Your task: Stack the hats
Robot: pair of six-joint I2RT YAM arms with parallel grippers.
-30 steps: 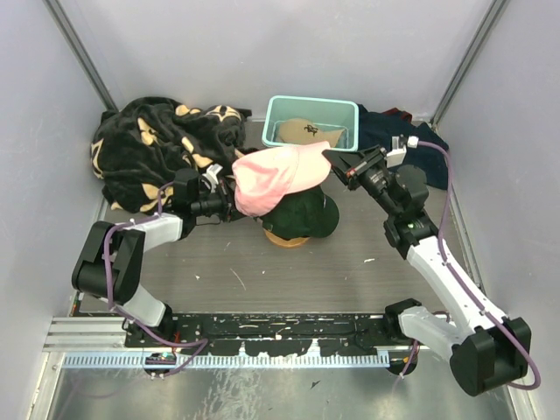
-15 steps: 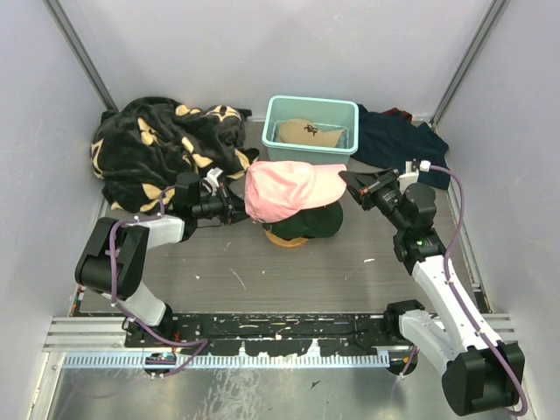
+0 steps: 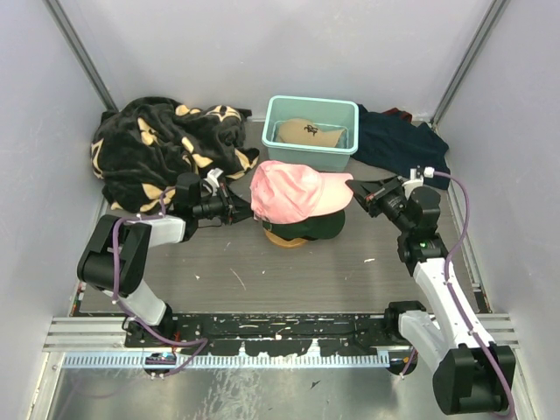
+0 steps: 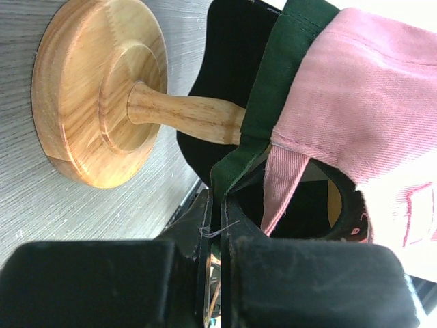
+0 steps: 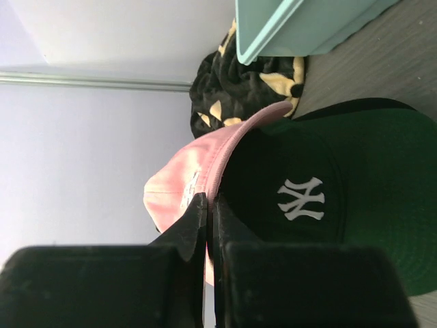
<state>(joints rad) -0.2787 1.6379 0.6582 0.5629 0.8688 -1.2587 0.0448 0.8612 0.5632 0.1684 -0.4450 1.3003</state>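
Next, I let go of the pink cap with my right gripper on the dark green cap's top [image 3: 292,199] [image 5: 263,181], above the wooden stand.
The pink cap [image 3: 300,190] lies over the dark green cap [image 3: 320,227] on a wooden stand [image 3: 286,239]. My right gripper [image 3: 358,194] is shut on the tip of the pink brim [image 5: 235,140], beside the dark green cap's crown with its pale logo [image 5: 300,199]. My left gripper [image 3: 236,208] is shut on the dark green cap's back edge [image 4: 263,109], with the pink cap's strap [image 4: 281,181] right beside the jaws [image 4: 218,208]. Black fabric [image 4: 225,68] shows under the green; I cannot tell what it is. The tan cap [image 3: 308,133] lies in the teal bin [image 3: 311,157].
A big black blanket with tan marks [image 3: 162,149] is heaped at the back left, just behind my left arm. A dark navy cloth [image 3: 398,140] lies at the back right, next to the bin. Grey walls close in both sides.
My right gripper has drawn the pink cap's brim to the right and down, so the cap now sits flatter over the green cap. My left gripper has hardly moved.
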